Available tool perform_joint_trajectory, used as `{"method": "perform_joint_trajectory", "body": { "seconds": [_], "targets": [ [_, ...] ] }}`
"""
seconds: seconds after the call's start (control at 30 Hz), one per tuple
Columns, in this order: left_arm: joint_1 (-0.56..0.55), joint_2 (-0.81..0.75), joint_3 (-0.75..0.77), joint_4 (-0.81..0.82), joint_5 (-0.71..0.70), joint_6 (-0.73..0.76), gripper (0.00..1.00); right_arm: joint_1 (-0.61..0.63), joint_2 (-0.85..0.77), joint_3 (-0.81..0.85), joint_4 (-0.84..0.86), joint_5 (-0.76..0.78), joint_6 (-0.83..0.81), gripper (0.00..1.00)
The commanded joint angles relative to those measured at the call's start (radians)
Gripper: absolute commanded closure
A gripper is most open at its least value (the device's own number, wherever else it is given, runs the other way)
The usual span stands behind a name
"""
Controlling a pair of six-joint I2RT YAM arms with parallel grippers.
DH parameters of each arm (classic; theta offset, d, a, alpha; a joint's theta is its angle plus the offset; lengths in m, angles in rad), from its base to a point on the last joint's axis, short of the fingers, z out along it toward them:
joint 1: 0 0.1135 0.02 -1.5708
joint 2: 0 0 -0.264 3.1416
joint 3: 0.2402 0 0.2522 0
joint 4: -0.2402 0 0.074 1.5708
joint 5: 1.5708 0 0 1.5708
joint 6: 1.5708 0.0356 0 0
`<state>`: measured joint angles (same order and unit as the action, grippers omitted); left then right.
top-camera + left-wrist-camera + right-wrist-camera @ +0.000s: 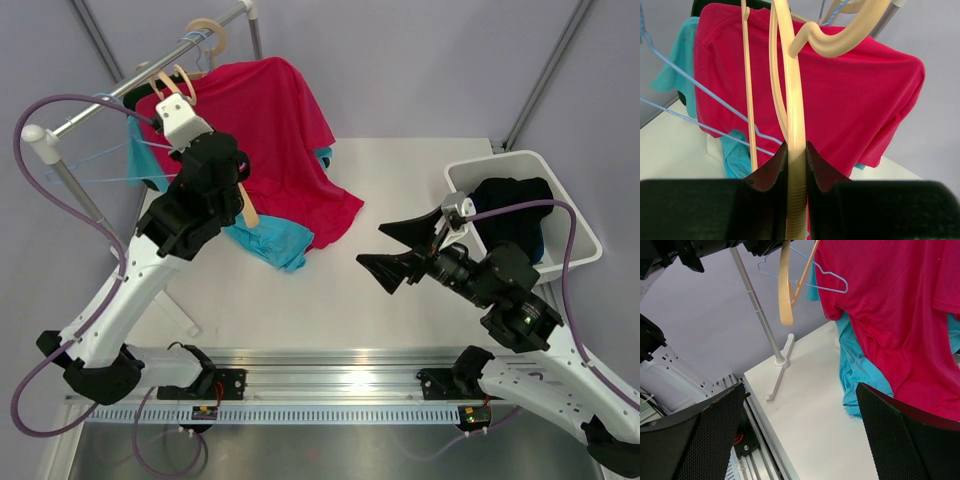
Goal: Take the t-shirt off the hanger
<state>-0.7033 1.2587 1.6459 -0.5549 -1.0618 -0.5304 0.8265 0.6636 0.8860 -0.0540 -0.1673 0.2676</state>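
Observation:
Next, my left gripper releases the cream hanger on the clothes rail [174, 142], before the red t-shirt's near edge.
My left gripper [240, 188] [796, 161] is shut on a shoulder arm of a cream plastic hanger [792, 90], holding it up, its hook not yet on the clothes rail [110, 100]. In the right wrist view that hanger [785, 285] hangs bare, with no cloth on it. A red t-shirt [285, 120] [855, 95] [890, 310] drapes from the rail down to the table behind it; what carries it is hidden. My right gripper [393, 250] [800, 435] stands wide open and empty over the table's middle, right of the red shirt's hem.
A teal t-shirt [275, 245] [860, 375] hangs under the red one, down to the table. A blue wire hanger [825, 277] and a thin wooden hanger [747, 90] are on the rail. The rack's pole [757, 310] stands at the left. A white bin [575, 225] holds dark clothing [510, 205].

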Motion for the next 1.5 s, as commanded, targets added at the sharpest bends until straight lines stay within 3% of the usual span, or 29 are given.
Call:
{"method": "perform_joint_trajectory", "body": {
  "seconds": [0.0, 0.17, 0.37, 0.6, 0.8, 1.47],
  "targets": [
    [0.056, 0.030, 0.069, -0.026, 0.035, -0.063, 1.00, 0.000, -0.021, -0.008, -0.007, -0.018, 0.019, 0.00],
    [0.146, 0.076, 0.132, -0.079, 0.091, -0.097, 1.00, 0.000, -0.047, -0.021, -0.006, -0.024, 0.030, 0.00],
    [0.188, 0.059, 0.083, -0.089, 0.134, -0.160, 1.00, 0.000, -0.068, -0.064, 0.035, -0.018, 0.039, 0.00],
    [0.337, 0.062, 0.055, -0.111, 0.398, -0.255, 1.00, 0.000, -0.036, -0.073, 0.043, -0.028, 0.055, 0.00],
    [0.387, 0.091, 0.084, -0.109, 0.411, -0.244, 1.00, 0.000, -0.053, -0.070, 0.010, -0.009, 0.059, 0.01],
    [0.384, 0.068, 0.143, -0.106, 0.332, -0.229, 1.00, 0.000, -0.087, -0.071, -0.014, 0.008, 0.067, 0.00]
  ]
}}
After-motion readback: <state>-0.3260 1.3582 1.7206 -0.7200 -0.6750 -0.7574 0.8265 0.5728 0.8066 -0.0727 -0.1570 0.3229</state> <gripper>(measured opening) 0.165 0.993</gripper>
